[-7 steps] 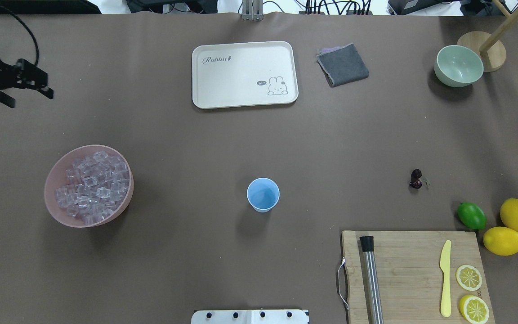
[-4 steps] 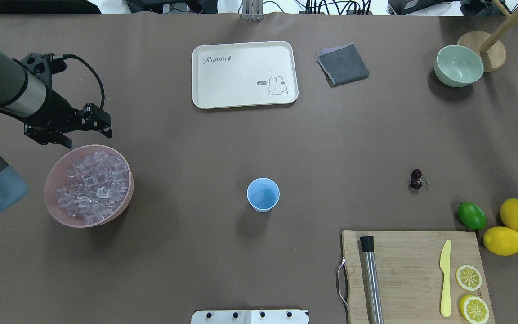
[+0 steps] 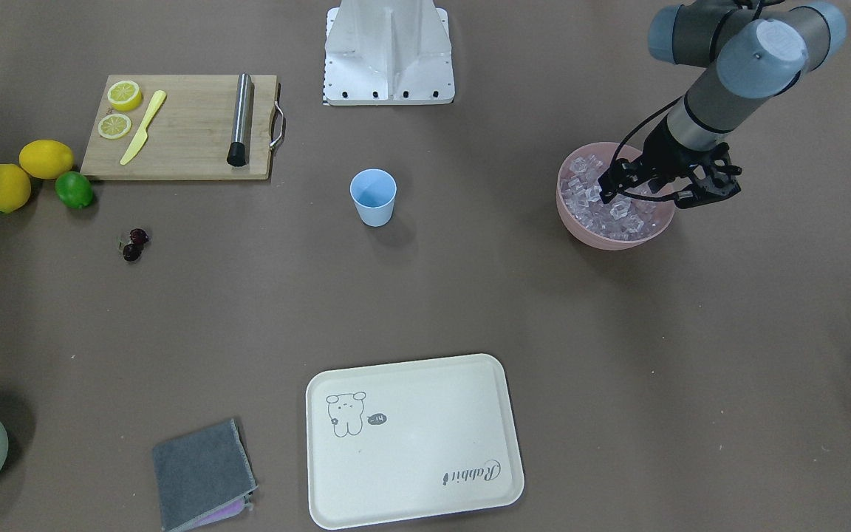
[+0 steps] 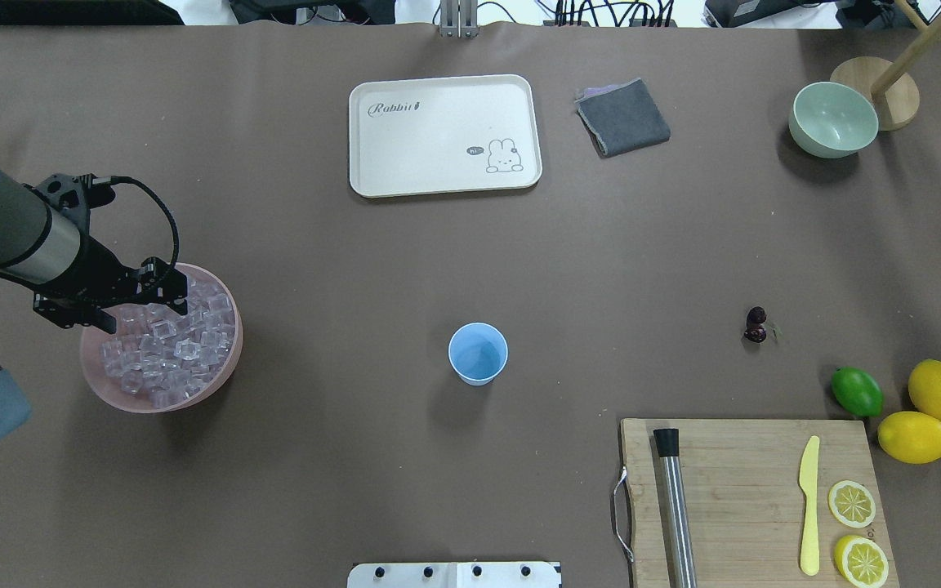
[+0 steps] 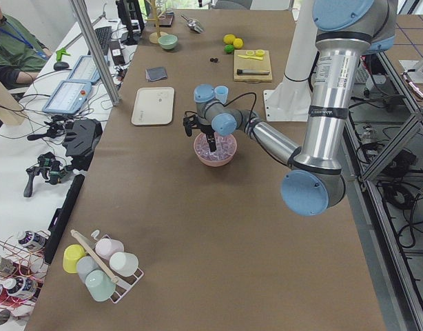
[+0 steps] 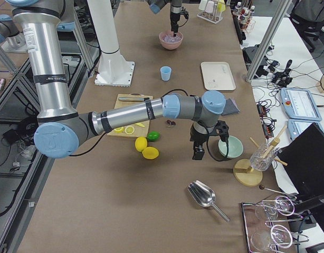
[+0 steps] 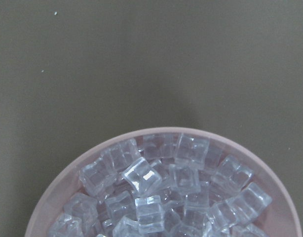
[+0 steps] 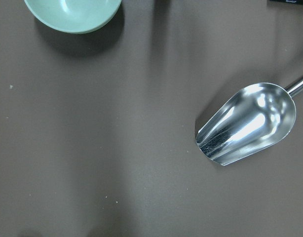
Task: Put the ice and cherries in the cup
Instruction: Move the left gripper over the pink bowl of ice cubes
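I will next dip my left gripper down and close it on the ice near the middle of the pink bowl.
The light blue cup (image 4: 478,353) stands upright at the table's middle and looks empty; it also shows in the front view (image 3: 373,196). The ice (image 4: 172,351) fills a pink bowl (image 4: 213,388) at the left, close up in the left wrist view (image 7: 161,192). My left gripper (image 4: 144,314) hangs open over the bowl's far rim, just above the ice (image 3: 621,214), holding nothing. The cherries (image 4: 755,325) lie on the table at the right. My right gripper (image 6: 196,153) shows only in the exterior right view, near the pale green bowl; it is open.
A cream tray (image 4: 444,135) and a grey cloth (image 4: 622,117) lie at the far side. A pale green bowl (image 4: 833,119) stands far right. A cutting board (image 4: 752,498) holds a knife, muddler and lemon slices. A lime (image 4: 856,391) and lemons lie beside it. A metal scoop (image 8: 247,121) lies below my right wrist.
My left arm has swung in from the far left edge toward me and now hangs over the pink bowl of ice, still open. Nothing else has moved.
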